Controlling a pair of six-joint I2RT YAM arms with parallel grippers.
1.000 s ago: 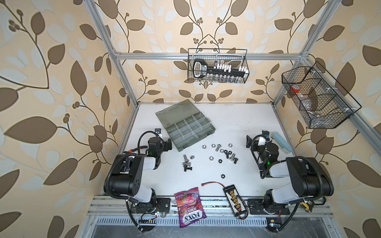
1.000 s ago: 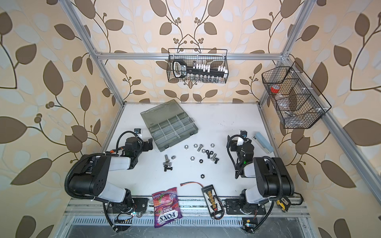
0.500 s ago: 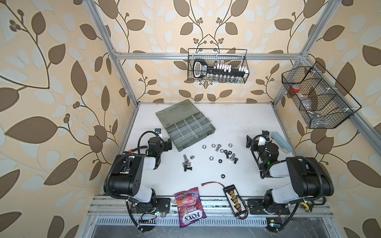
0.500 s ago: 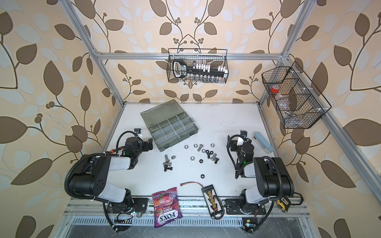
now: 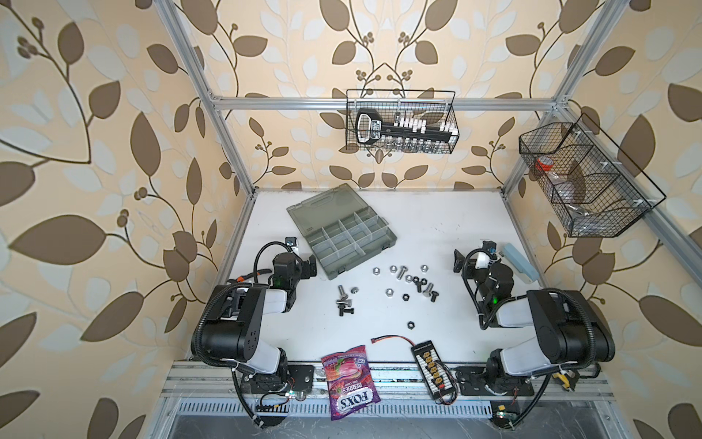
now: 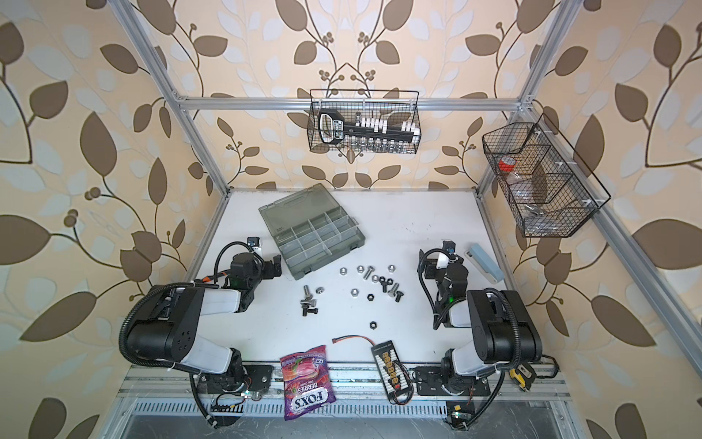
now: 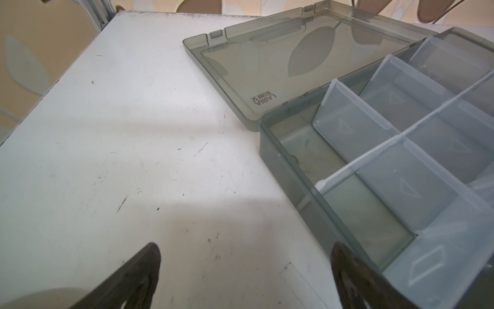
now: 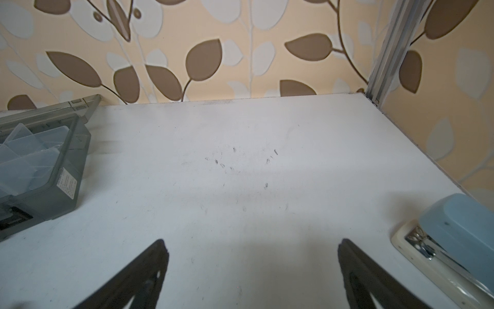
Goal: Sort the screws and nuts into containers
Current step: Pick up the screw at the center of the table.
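Note:
The left gripper should grasp the threaded end of the silver screw [image 5: 340,288] just before the organizer case's near corner.
The grey-green organizer case [image 5: 374,247] lies open at the back left of the white table, lid [image 5: 323,205] flat; its containers [image 6: 315,235] look empty. Screws and nuts are scattered in front of it: a silver screw [image 5: 401,272], a black screw [image 5: 434,295], a screw cluster [image 5: 343,302], silver nuts [image 5: 375,270] and a black nut [image 5: 410,325]. My left gripper [image 5: 304,262] rests open just left of the case [image 7: 374,160], holding nothing [image 7: 246,246]. My right gripper [image 5: 475,254] rests open to the right of the scattered parts, over bare table [image 8: 253,242].
A blue stapler [image 5: 518,262] lies close beside the right gripper, by the right wall. A candy bag [image 5: 349,380] and a black connector board [image 5: 431,365] sit at the front edge. Wire baskets hang on the back wall [image 5: 399,125] and right wall [image 5: 581,186].

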